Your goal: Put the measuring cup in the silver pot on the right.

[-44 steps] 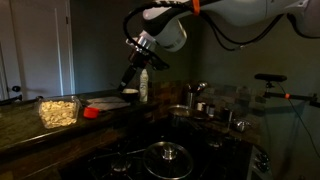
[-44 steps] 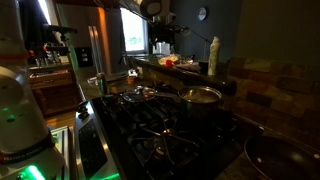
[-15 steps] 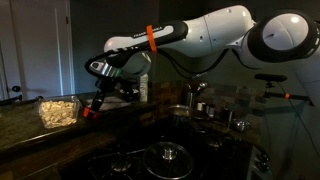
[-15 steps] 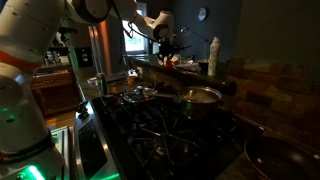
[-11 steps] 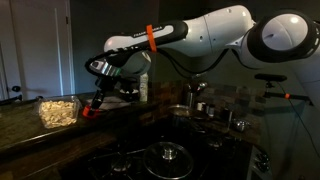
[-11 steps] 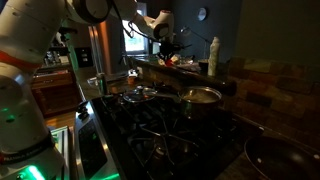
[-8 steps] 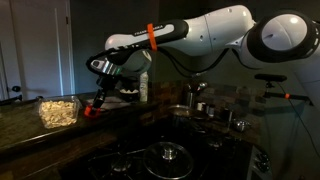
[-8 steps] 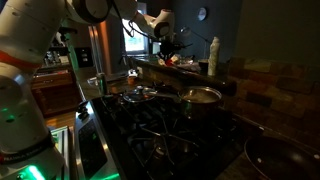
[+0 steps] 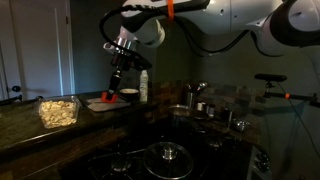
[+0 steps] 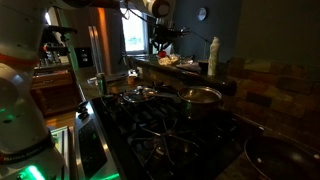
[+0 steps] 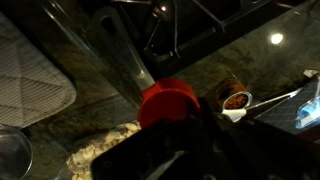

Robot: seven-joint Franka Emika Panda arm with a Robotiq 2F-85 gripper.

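Observation:
My gripper is to release the measuring cup inside the silver pot [image 9: 183, 112] behind the dark pot with the glass lid.
The measuring cup [image 9: 108, 100] is small and bright red and hangs just above the dark counter in an exterior view. My gripper [image 9: 110, 94] points down from above and is shut on it. In the wrist view the measuring cup [image 11: 168, 103] fills the middle, and the dark fingers of my gripper [image 11: 186, 126] clamp its near rim. The silver pot [image 10: 201, 96] is low, wide and shiny and stands without a lid on the stove, well away from the cup. My gripper itself is hard to make out in that view.
A clear tub of pale food [image 9: 58, 110] sits on the counter beside the cup. A white bottle [image 9: 144, 86] stands behind it. A dark pot with a glass lid [image 9: 167, 155] is on the stove, with metal canisters [image 9: 201, 105] near the tiled wall. A small white bowl [image 11: 237, 102] lies below.
The jaws have closed on the red cup. The arm has risen, lifting the cup off the counter and a little away from the tub.

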